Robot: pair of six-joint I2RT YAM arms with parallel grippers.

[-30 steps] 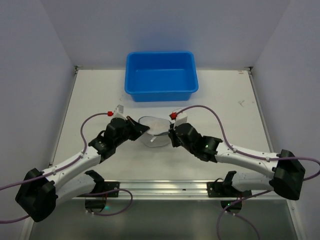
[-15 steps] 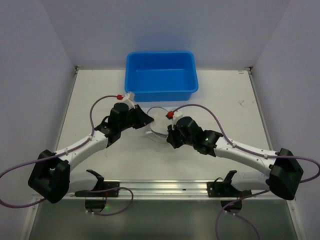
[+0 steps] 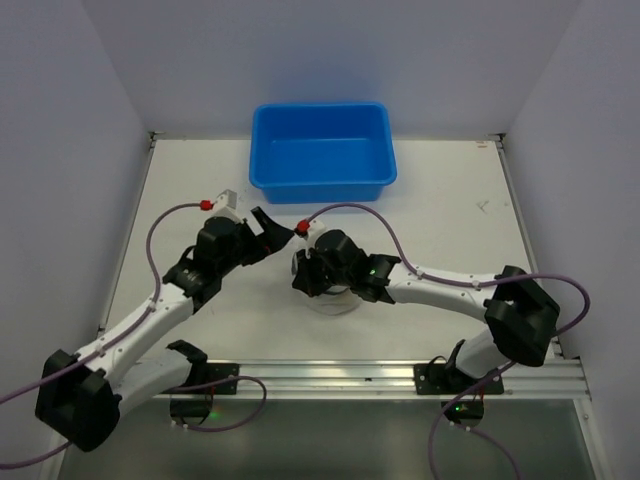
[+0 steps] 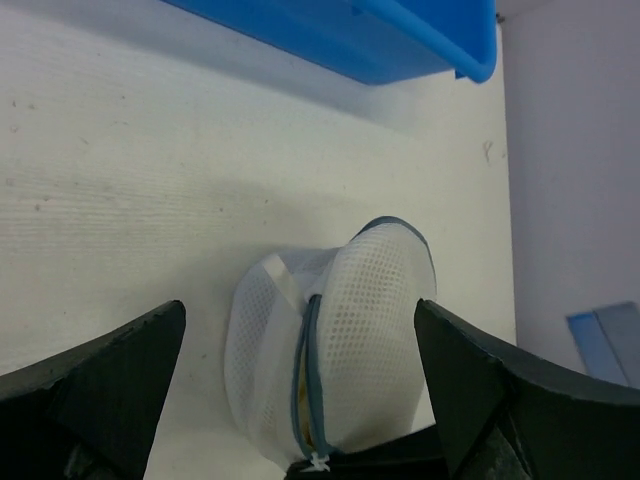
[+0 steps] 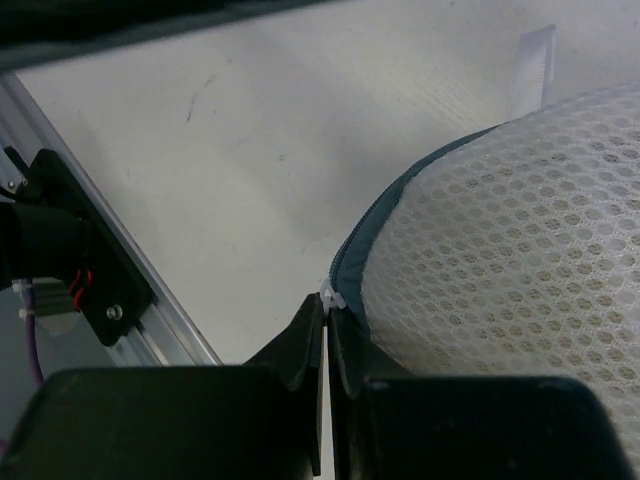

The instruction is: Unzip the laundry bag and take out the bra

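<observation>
The laundry bag stands loose while my right gripper has the zip pull, so next my left gripper pinches the rim (image 4: pixel 315 425) next to the pull before unzipping.
The laundry bag (image 4: pixel 350 330), a white mesh dome with a dark zip round its rim, stands on edge on the table. In the top view the laundry bag (image 3: pixel 336 302) is mostly hidden under my right wrist. My right gripper (image 5: pixel 327 302) is shut on the white zip pull (image 5: pixel 331 296) at the bag's rim (image 5: pixel 370 235); from above, the right gripper (image 3: pixel 304 279) sits at the bag's left side. My left gripper (image 4: pixel 300 310) is open, its fingers (image 4: pixel 115 375) apart from the bag; from above, the left gripper (image 3: pixel 274 230) hangs to the bag's left. The zip gapes slightly with something yellowish inside. The bra is hidden.
The blue tub (image 3: pixel 322 150) stands at the back of the table, and the tub's rim (image 4: pixel 400 45) shows beyond the bag. The metal rail (image 5: pixel 110 290) along the table's near edge lies well in front of my right gripper.
My left gripper has opened, let go of the bag and drawn back to the left. My right arm has swung left with the zip pull, and the bag has shifted with it.
</observation>
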